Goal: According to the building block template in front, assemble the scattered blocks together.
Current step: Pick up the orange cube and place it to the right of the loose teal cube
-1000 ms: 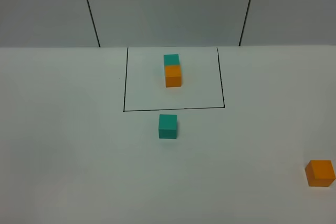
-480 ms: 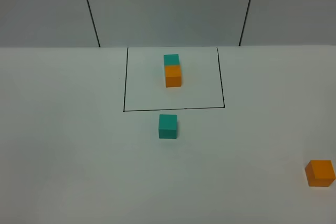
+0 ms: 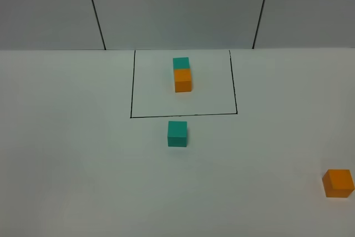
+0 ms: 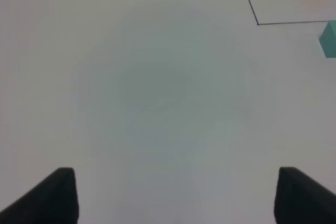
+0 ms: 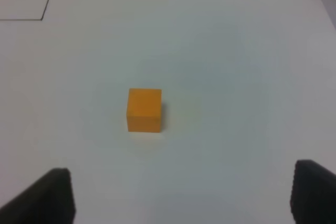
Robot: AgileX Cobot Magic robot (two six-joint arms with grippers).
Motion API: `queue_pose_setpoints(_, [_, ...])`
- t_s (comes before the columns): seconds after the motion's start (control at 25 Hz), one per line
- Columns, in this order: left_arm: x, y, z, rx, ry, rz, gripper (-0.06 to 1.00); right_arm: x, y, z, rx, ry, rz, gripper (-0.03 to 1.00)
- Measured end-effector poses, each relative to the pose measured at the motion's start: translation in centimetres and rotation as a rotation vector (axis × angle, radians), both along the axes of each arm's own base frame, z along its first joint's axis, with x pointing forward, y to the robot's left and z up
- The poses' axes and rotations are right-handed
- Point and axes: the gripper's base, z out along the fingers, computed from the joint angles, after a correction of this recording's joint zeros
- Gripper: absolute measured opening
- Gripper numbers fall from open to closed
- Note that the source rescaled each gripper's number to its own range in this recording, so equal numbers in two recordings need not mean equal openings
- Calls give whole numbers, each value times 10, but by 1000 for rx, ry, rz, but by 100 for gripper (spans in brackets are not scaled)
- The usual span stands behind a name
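Observation:
Next, my right gripper grips the loose orange cube (image 3: 338,183) (image 5: 144,110) on opposite sides, because that cube should join the loose teal cube.
The template pair (image 3: 182,74), a teal cube joined to an orange cube, sits inside the black drawn rectangle (image 3: 131,90) at the back middle of the table. The loose teal cube (image 3: 177,134) lies just in front of the rectangle's near line; its edge also shows in the left wrist view (image 4: 329,39). The loose orange cube (image 3: 338,182) lies far right near the front and shows in the right wrist view (image 5: 144,109). My left gripper (image 4: 176,195) is open over bare table. My right gripper (image 5: 181,198) is open, short of the orange cube. Neither gripper shows in the exterior view.
The white table (image 3: 83,165) ends at a grey panelled wall (image 3: 177,9) behind the rectangle. The rectangle's corner shows in the left wrist view (image 4: 257,23) and in the right wrist view (image 5: 42,18).

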Motion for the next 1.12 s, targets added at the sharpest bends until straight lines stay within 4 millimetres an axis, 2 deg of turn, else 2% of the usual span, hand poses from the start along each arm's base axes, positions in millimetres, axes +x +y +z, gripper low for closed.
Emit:
queue_pose_setpoints(0.48, [0, 0, 0, 0, 0, 0, 68, 1, 0, 0, -2, 4, -2, 70])
queue_pose_setpoints(0.6, [0, 0, 0, 0, 0, 0, 68, 9, 2, 9, 18, 46, 12, 70])
queue_pose_setpoints(0.68, [0, 0, 0, 0, 0, 0, 68, 25, 5, 16, 54, 118, 32, 73])
queue_pose_setpoints(0.8, [0, 0, 0, 0, 0, 0, 68, 66, 11, 18, 109, 289, 61, 79])
queue_pose_setpoints(0.92, [0, 0, 0, 0, 0, 0, 68, 119, 15, 1, 118, 485, 87, 85])
queue_pose_setpoints(1.12, [0, 0, 0, 0, 0, 0, 68, 194, 17, -36, 127, 667, 89, 88])
